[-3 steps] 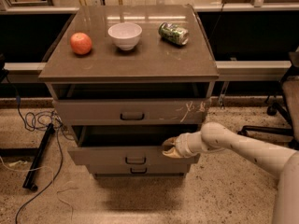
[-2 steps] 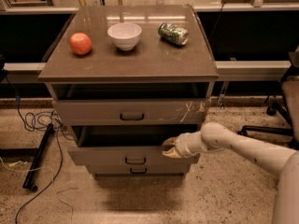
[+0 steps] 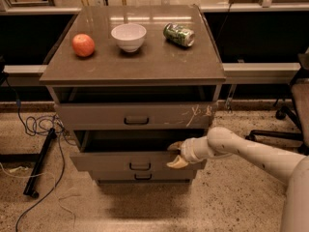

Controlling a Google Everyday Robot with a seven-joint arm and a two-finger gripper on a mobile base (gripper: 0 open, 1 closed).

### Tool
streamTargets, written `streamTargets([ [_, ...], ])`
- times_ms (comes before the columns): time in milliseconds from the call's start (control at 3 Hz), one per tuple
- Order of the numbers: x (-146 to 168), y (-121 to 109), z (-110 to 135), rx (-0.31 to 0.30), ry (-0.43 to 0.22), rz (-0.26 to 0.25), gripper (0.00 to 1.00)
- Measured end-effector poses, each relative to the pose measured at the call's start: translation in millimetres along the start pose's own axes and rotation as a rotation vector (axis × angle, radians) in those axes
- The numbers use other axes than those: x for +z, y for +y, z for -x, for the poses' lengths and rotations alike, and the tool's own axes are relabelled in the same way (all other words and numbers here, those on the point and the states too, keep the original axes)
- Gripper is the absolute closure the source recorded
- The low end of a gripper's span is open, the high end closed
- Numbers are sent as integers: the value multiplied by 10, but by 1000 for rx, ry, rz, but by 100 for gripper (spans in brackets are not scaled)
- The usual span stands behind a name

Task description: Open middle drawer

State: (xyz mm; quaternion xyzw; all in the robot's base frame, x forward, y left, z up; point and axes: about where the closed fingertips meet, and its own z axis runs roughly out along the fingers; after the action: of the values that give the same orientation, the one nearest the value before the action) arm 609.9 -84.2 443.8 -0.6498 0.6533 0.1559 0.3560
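Note:
The middle drawer is only partly open and the gripper's fingers are spread at its front, so the robot should grip the front's exposed top edge (image 3: 164, 152) and pull the drawer further.
The middle drawer (image 3: 106, 161) is the second of three, with a plain grey-brown front and a small dark handle (image 3: 140, 166). It stands pulled out, showing its dark inside. My gripper (image 3: 174, 154) is at the right part of its front, to the right of the handle. The pale fingers (image 3: 175, 164) are spread, one above the front's top edge and one in front of the panel. The scratched top drawer (image 3: 96, 115) above it is shut. The narrow bottom drawer (image 3: 116, 176) is shut.
On the cabinet top (image 3: 145, 64) lie a red apple (image 3: 83, 45), a white bowl (image 3: 128, 36) and a green can (image 3: 179, 35) on its side. Cables (image 3: 41, 124) and a black stand leg (image 3: 39, 166) lie on the floor at the left. An office chair base (image 3: 277, 129) is at the right.

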Motion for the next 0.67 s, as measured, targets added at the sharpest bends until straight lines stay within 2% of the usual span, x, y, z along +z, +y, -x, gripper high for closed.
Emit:
streamTargets([
  [333,0,0,0,0,0,0,19],
  [667,0,0,0,0,0,0,40],
])
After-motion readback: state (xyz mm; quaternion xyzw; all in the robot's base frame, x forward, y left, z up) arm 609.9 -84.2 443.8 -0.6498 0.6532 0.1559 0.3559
